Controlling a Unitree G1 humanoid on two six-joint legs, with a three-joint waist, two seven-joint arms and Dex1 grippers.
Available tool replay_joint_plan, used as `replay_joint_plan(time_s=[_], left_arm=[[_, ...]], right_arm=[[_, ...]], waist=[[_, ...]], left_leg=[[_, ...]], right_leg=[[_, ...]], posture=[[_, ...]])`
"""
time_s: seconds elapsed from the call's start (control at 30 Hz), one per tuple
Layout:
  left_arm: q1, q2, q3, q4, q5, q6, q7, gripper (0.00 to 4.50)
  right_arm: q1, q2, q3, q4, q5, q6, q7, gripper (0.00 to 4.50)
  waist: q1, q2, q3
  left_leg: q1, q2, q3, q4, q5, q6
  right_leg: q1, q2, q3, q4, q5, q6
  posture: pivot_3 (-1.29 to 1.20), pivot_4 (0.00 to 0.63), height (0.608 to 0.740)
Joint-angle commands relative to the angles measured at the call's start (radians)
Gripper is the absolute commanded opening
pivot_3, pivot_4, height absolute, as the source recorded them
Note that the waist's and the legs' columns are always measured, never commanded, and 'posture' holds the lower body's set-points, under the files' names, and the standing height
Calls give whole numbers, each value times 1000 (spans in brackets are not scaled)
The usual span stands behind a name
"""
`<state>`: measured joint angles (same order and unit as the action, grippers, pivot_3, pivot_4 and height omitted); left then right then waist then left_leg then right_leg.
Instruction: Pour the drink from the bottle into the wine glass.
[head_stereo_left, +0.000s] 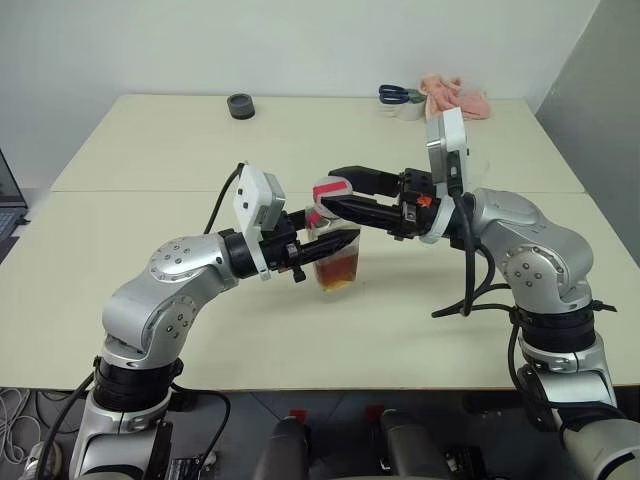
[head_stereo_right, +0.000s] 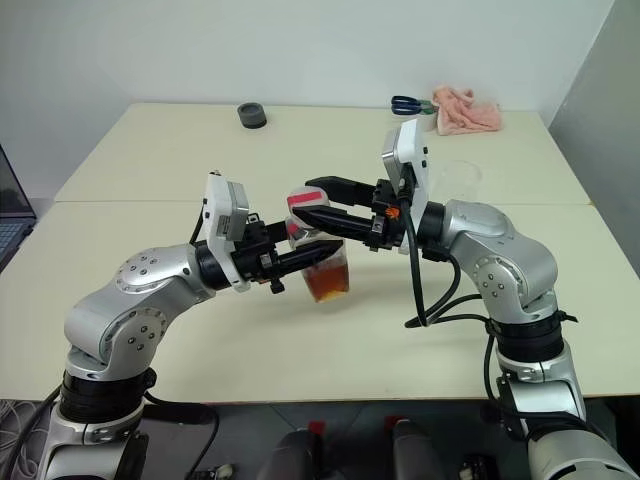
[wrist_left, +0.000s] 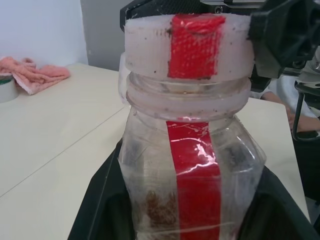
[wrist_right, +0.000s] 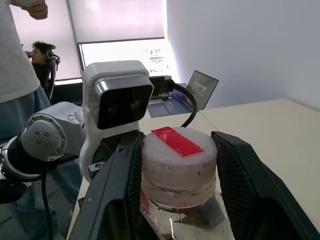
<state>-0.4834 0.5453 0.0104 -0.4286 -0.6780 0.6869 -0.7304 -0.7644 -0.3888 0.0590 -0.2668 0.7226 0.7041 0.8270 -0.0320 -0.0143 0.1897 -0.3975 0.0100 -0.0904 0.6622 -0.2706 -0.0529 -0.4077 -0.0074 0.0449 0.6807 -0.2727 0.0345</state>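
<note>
The white cap will go down from my right gripper onto the bare table (head_stereo_left: 404, 267) in front of the wine glass, toward the bottle. The cap is still on the upright bottle.
My left gripper (head_stereo_left: 338, 246) is shut on the squarish body of the clear bottle (head_stereo_left: 336, 262), holding it upright just above the middle of the table (head_stereo_left: 150, 210). The amber drink (head_stereo_right: 327, 282) fills the bottle's lower part. A red strip runs up the bottle (wrist_left: 192, 170) and over its white cap (wrist_right: 179, 157). My right gripper (head_stereo_left: 329, 193) comes in from the right, level, with its black fingers (wrist_right: 120, 180) closed against the cap's two sides. The clear wine glass (head_stereo_right: 462, 180) stands on the table at the far right, behind my right arm.
A dark round puck (head_stereo_left: 240, 105) sits at the table's far edge. Blue-handled scissors (head_stereo_left: 400, 95) and a pink cloth (head_stereo_left: 455, 97) lie at the far right corner. A laptop (head_stereo_left: 8, 200) stands off the table's left side. A person (wrist_right: 20, 60) stands off to my left.
</note>
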Motion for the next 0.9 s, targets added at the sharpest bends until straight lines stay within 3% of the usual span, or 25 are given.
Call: replay_joint_plan(time_s=[0.03, 0.1, 0.4, 0.57, 0.7, 0.8, 0.9], left_arm=[[-9, 1, 22, -46, -10, -22, 4, 1825], [-7, 1, 21, -47, -10, -21, 4, 1825], [-1, 0, 19, -50, -17, -27, 8, 1825], [-7, 0, 10, -41, -20, -31, 6, 1825], [-4, 3, 0, -43, -28, -27, -12, 1825], [11, 10, -4, -57, -29, -25, -24, 1825], [16, 14, 12, -64, -34, -17, -16, 1825]], right_arm=[[-39, 25, -45, -9, 33, -11, -25, 1783], [-79, 53, -93, 15, 34, -52, -65, 1783], [-84, 25, -90, 16, -13, -128, -19, 1783], [-61, -90, -14, 4, -33, -140, 186, 1783], [-94, -127, -16, 69, -29, -155, 259, 1783], [-117, -113, -43, 109, -16, -141, 238, 1783], [-107, -70, -111, 108, 33, -79, 111, 1783]], waist=[[0, 0, 0], [0, 0, 0], [0, 0, 0], [0, 0, 0], [-1, 0, 0], [-5, 0, 0], [-4, 0, 0]], left_leg=[[0, 0, 0, 0, 0, 0], [0, 0, 0, 0, 0, 0], [0, 0, 0, 0, 0, 0], [0, 0, 0, 0, 0, 0], [0, 0, 0, 0, 0, 0], [1, 1, 1, 0, 0, 0], [1, 1, 1, 0, 0, 0]], right_leg=[[0, 0, 0, 0, 0, 0], [0, 0, 0, 0, 0, 0], [0, 0, 0, 0, 0, 0], [0, 0, 0, 0, 0, 0], [0, 0, 0, 0, 0, 0], [0, 1, 1, 1, 0, 0], [0, 1, 1, 0, 0, 0]], posture=[[0, 150, 740], [0, 150, 740], [0, 150, 740], [0, 150, 740], [0, 150, 740], [0, 150, 740], [0, 150, 740]])
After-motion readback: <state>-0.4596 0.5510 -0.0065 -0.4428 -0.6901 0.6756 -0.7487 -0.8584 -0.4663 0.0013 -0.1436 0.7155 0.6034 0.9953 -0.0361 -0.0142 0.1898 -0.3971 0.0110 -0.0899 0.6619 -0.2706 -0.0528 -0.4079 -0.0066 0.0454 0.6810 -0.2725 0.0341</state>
